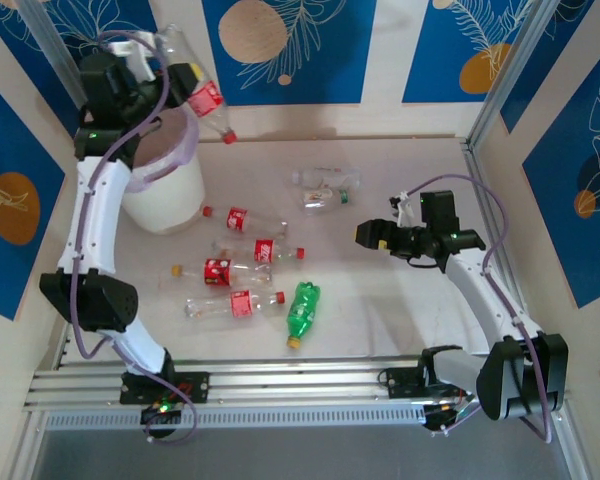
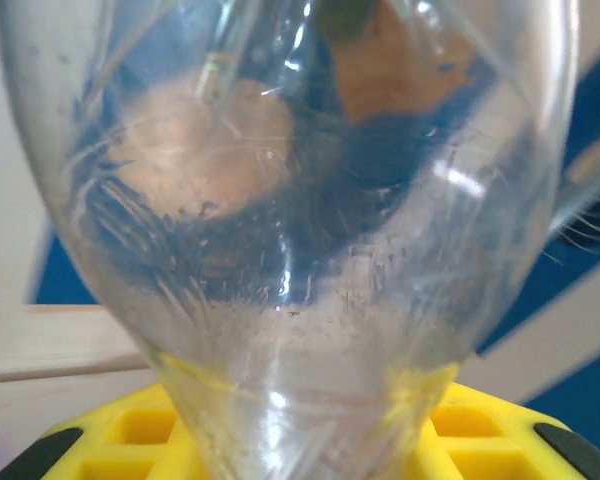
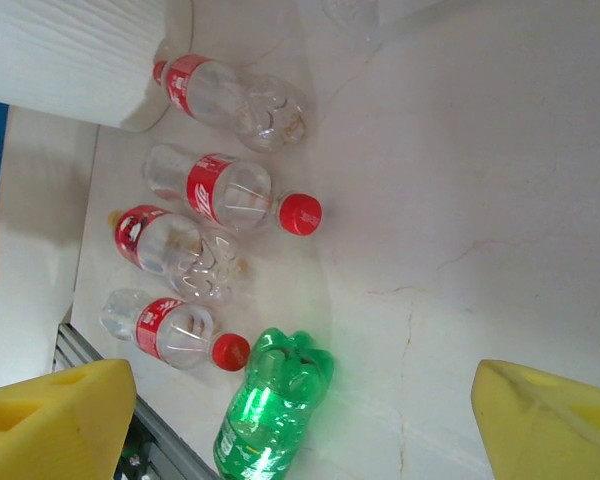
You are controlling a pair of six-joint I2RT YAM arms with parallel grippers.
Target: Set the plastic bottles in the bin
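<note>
The clear plastic bottle, now tilted high up to the right of the bin, will be released by my left gripper down inside the purple-rimmed liner of the bin [image 1: 157,147].
My left gripper [image 1: 183,77] is shut on a clear red-labelled plastic bottle [image 1: 206,100], held tilted with its red cap down and right, above the far right rim of the bin [image 1: 165,195]. In the left wrist view this bottle [image 2: 300,230] sits between the yellow fingers [image 2: 130,430]. Several red-labelled bottles [image 1: 242,218] [image 1: 235,303] and a green one [image 1: 302,312] lie on the table. My right gripper [image 1: 376,235] hovers open to their right. In its wrist view the yellow fingers [image 3: 55,420] are spread wide over the green bottle [image 3: 270,410] and the red-capped ones [image 3: 220,190].
Two plain clear bottles [image 1: 325,188] lie near the back middle of the table. The bin's white wall [image 3: 70,50] stands just beyond the row of bottles. Patterned walls close in the table on three sides, and a metal rail [image 1: 280,385] runs along the near edge.
</note>
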